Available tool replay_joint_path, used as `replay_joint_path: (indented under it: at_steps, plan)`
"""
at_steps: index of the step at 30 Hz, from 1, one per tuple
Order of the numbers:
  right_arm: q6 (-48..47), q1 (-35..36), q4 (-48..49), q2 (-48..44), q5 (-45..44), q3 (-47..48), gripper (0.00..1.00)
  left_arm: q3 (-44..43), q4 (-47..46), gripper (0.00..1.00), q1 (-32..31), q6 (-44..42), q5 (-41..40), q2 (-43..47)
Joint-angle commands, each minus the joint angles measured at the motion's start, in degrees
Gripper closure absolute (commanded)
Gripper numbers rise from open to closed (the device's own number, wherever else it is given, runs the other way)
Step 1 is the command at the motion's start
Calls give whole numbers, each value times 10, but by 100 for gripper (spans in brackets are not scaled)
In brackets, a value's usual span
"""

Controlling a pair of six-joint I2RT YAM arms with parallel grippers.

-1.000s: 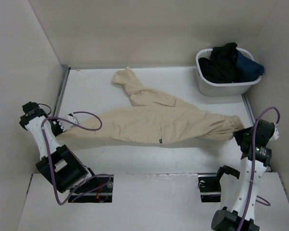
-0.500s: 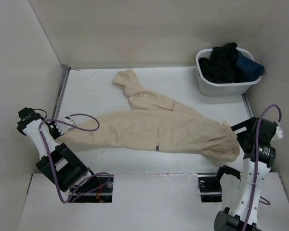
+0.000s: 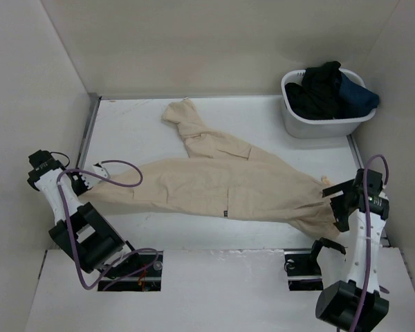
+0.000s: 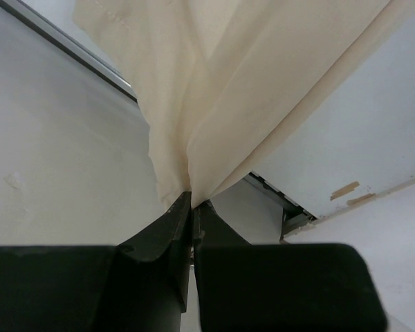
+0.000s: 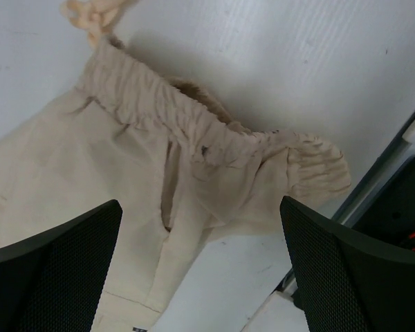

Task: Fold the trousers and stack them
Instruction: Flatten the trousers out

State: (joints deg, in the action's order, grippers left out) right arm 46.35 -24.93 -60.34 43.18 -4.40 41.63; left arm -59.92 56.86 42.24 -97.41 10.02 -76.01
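Observation:
The waistband of the trousers lies crumpled toward its near corner, so next my right gripper grabs that corner (image 3: 325, 229) and pulls it tight against the trouser leg in my left gripper.
The beige trousers (image 3: 214, 180) lie spread across the white table, one leg running to the far left-middle, the other to the left edge, the waistband (image 5: 207, 131) crumpled at the right. My left gripper (image 3: 81, 185) is shut on the end of the left leg (image 4: 214, 104), the cloth pinched between its black fingers (image 4: 159, 235) and pulled taut. My right gripper (image 3: 340, 200) hovers open just above the elastic waistband, its fingers (image 5: 55, 256) wide apart with nothing between them. A drawstring knot (image 5: 90, 14) lies beyond the waistband.
A white basket (image 3: 325, 121) holding black and dark-blue garments (image 3: 332, 90) stands at the back right corner. Walls close in the table on the left, back and right. A metal rail (image 3: 88, 131) runs along the table's left edge.
My right gripper opened and let go of the waistband, which dropped onto the table, then moved slightly down over it. The left gripper stayed shut on the leg end, shifting only a little.

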Motion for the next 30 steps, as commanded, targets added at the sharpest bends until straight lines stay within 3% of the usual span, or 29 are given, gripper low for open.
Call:
replay_joint_path:
  at_steps: [1,6,11,13,15,19,26,30]
  plan:
    - [87,-5,-20,21,20,-43,2,-4,-17,99,-5,10,28,-5]
    - [140,-3,10,25,-2,-84,18,-15,-9,99,-5,20,31,-15]
    - [120,-8,30,62,-43,-59,41,-29,0,99,-3,24,32,-27]
    - [112,-7,32,68,-47,-42,39,-33,1,99,1,24,32,-29]
    - [112,-5,32,74,-39,-25,25,-38,1,99,2,24,29,-33]
    - [123,8,25,90,-17,9,15,-49,2,99,1,25,27,-37]
    - [136,8,41,110,-19,-20,18,-53,2,99,-5,33,25,-44]
    - [136,5,65,118,-32,-41,32,-53,2,99,-5,33,20,-48]
